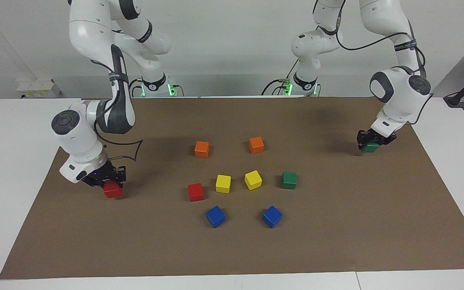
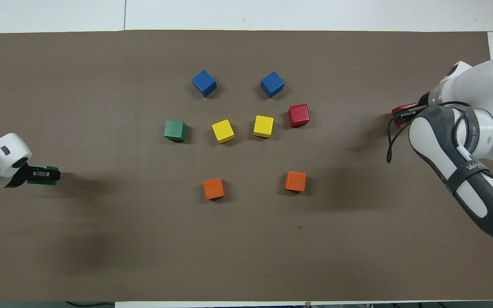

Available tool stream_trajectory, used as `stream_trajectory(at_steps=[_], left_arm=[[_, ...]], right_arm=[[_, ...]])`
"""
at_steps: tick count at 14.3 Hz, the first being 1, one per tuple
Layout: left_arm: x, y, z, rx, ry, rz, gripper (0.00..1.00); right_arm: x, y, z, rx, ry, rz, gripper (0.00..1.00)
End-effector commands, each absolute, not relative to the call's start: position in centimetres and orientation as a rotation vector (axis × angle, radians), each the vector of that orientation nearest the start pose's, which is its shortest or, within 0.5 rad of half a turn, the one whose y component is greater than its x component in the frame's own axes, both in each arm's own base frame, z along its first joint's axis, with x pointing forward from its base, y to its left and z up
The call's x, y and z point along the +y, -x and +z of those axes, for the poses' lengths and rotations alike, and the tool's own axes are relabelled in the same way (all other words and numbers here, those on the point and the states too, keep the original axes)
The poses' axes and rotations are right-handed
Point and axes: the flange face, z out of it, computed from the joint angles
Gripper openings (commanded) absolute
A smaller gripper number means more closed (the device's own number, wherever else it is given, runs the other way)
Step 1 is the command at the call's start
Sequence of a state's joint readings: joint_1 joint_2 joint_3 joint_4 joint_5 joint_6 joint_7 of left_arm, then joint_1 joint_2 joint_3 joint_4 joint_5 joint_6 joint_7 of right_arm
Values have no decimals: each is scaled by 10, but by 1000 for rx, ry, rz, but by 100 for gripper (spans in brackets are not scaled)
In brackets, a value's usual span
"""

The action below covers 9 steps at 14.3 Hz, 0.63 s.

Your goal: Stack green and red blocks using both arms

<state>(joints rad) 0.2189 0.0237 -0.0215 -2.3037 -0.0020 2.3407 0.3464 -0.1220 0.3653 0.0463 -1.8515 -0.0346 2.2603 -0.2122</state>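
Note:
The robot's left gripper will put the green block, now low over the mat, down on the bare brown mat (image 2: 50, 174) just beneath it.
My left gripper (image 1: 370, 141) is shut on a green block (image 1: 370, 148) low over the brown mat (image 1: 336, 225) at the left arm's end; they also show in the overhead view, gripper (image 2: 43, 174) and block (image 2: 41, 181). My right gripper (image 1: 109, 179) is shut on a red block (image 1: 113, 189) low over the mat at the right arm's end; the overhead view shows that gripper (image 2: 402, 113) and block (image 2: 402, 108) partly hidden by the arm. A second green block (image 1: 288, 180) (image 2: 175, 130) and a second red block (image 1: 195, 191) (image 2: 298, 115) sit in the middle cluster.
Two orange cubes (image 1: 201, 149) (image 1: 256, 145) lie nearest the robots in the cluster. Two yellow cubes (image 1: 223, 183) (image 1: 253, 179) sit between the loose red and green blocks. Two blue cubes (image 1: 215, 216) (image 1: 272, 216) lie farthest from the robots.

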Motion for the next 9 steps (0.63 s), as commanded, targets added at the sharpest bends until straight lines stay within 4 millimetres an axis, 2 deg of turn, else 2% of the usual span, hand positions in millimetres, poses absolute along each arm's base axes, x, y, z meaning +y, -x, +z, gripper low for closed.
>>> stream_trajectory(at_steps=[1,6,9], left_arm=[[102,-500,326,240,3125,-82,0],[103,-500,308,244,3116,-121,0],[110,-496,301,250,3110,-139,0]], right_arm=[[-54,-636,326,-287,3146,-104,0],[-53,-635,315,-288,3145,-107,0],[-51,-635,315,-287,3144,-105,0]])
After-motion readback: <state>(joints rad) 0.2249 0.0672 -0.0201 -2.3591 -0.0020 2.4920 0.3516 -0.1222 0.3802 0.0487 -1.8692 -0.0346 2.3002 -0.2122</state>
